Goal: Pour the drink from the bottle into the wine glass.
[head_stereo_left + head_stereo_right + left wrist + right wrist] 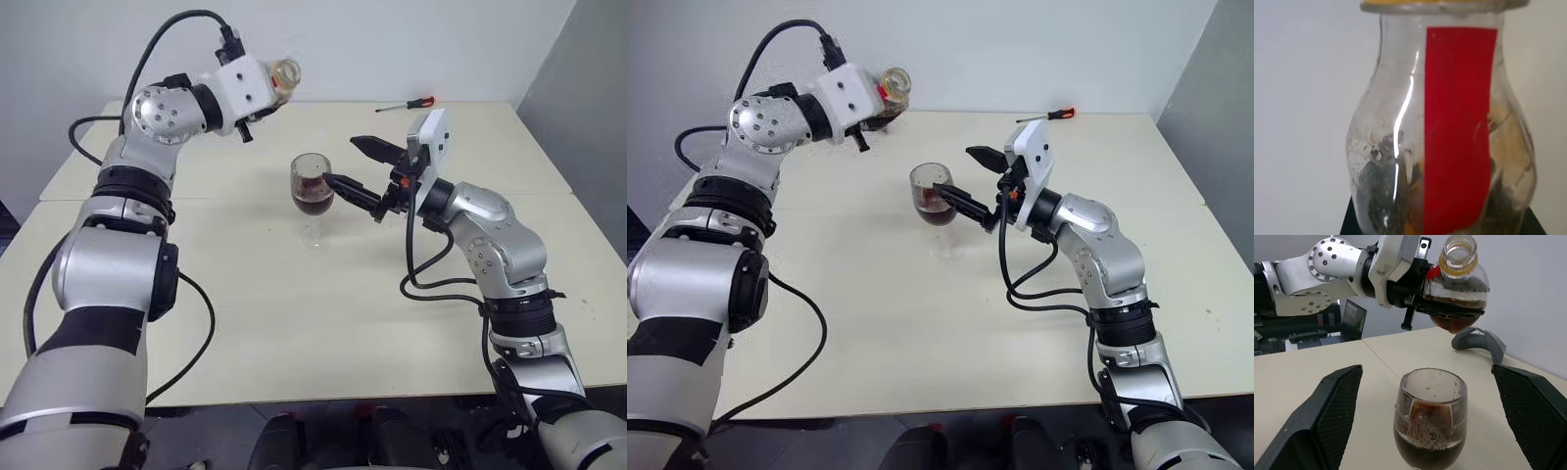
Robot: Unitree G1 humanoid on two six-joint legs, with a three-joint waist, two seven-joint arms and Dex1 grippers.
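Observation:
Next, my left gripper releases the bottle and leaves it standing free on the cream table [188, 234] by the raised arm, level with the wine glass. The bottle is still held raised and tipped over.
My left gripper [270, 92] is shut on the bottle [285, 72], a small clear bottle with a red label strip [1459, 127] and a yellow ring at its open mouth. I hold it raised and about upright, up and to the back left of the wine glass [313, 191]. Some dark drink [1457, 313] remains inside it, and no stream falls. The stemmed glass stands on the table, about a third full of the dark drink [1430, 450]. My right gripper [340, 160] is open, its fingers [1327, 416] to the right of the bowl, apart from it.
A red-handled screwdriver [407, 104] lies at the back of the cream table [294, 323]. A grey curved object [1479, 340] rests on the table beyond the glass. A wall runs close behind the table's far edge.

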